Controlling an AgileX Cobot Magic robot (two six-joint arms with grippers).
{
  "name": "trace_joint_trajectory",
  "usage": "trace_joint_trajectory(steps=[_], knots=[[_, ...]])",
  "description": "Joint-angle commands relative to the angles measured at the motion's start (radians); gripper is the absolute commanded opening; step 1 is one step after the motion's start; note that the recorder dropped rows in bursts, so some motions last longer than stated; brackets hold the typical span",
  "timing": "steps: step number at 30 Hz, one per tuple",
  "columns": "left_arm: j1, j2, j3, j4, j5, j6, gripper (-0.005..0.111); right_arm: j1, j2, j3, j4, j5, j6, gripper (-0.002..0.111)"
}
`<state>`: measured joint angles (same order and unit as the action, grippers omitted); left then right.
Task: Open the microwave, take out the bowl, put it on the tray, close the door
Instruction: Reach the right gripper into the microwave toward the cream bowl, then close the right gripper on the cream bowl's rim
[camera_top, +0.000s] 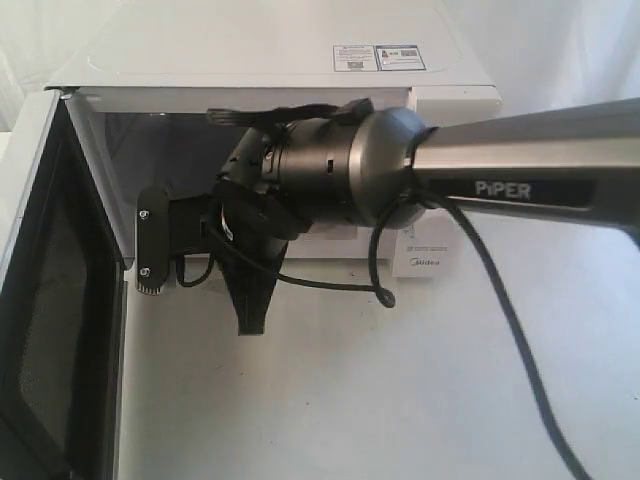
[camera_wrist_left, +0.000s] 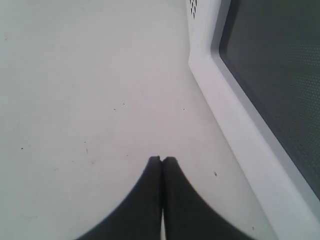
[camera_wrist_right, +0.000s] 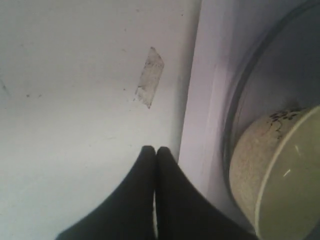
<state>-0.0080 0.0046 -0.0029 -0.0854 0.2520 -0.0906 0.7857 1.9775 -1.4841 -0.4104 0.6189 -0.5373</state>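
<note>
Right fingers are shut outside the microwave's front edge, short of the bowl; next I open them, reach in and pinch the bowl's near rim (camera_wrist_right: 265, 182).
The white microwave (camera_top: 270, 60) stands open, and its door (camera_top: 50, 300) with the dark window is swung out to the left. My right arm reaches across the front of the cavity. The right gripper (camera_top: 252, 322) points down at the sill, jaws shut and empty. The right wrist view shows that gripper (camera_wrist_right: 155, 150) over the table's edge by the cavity floor. Beside it, apart from the fingers, the cream bowl (camera_wrist_right: 270, 170) sits on the glass turntable. The arm hides the bowl in the exterior view. My left gripper (camera_wrist_left: 161, 160) hangs shut above the bare table beside the door (camera_wrist_left: 270, 75). No tray is in view.
A black cable (camera_top: 500, 300) trails from the right arm across the white table (camera_top: 350, 400). A scrap of tape (camera_wrist_right: 149, 77) is stuck on the table near the microwave's front. The open door stands along the table's left side.
</note>
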Motion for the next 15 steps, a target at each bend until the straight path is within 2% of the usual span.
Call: trace_joint_trajectory(steps=[1,4,6,8,9,15], knots=[[-0.004,-0.005,0.003,-0.008,0.003,0.001,0.0,0.003,0.02,-0.02,-0.211,-0.007,0.291,0.0],[-0.004,-0.005,0.003,-0.008,0.003,0.001,0.0,0.019,-0.023,-0.02,-0.223,-0.015,0.306,0.008],[-0.004,-0.005,0.003,-0.008,0.003,0.001,0.0,0.037,-0.055,-0.02,-0.223,-0.033,0.29,0.025],[-0.004,-0.005,0.003,-0.008,0.003,0.001,0.0,0.045,-0.072,-0.02,-0.223,-0.063,0.264,0.057],[-0.004,-0.005,0.003,-0.008,0.003,0.001,0.0,0.045,-0.067,-0.02,-0.228,-0.068,0.264,0.065],[-0.004,-0.005,0.003,-0.008,0.003,0.001,0.0,0.032,0.008,-0.02,-0.309,-0.088,0.304,0.064]])
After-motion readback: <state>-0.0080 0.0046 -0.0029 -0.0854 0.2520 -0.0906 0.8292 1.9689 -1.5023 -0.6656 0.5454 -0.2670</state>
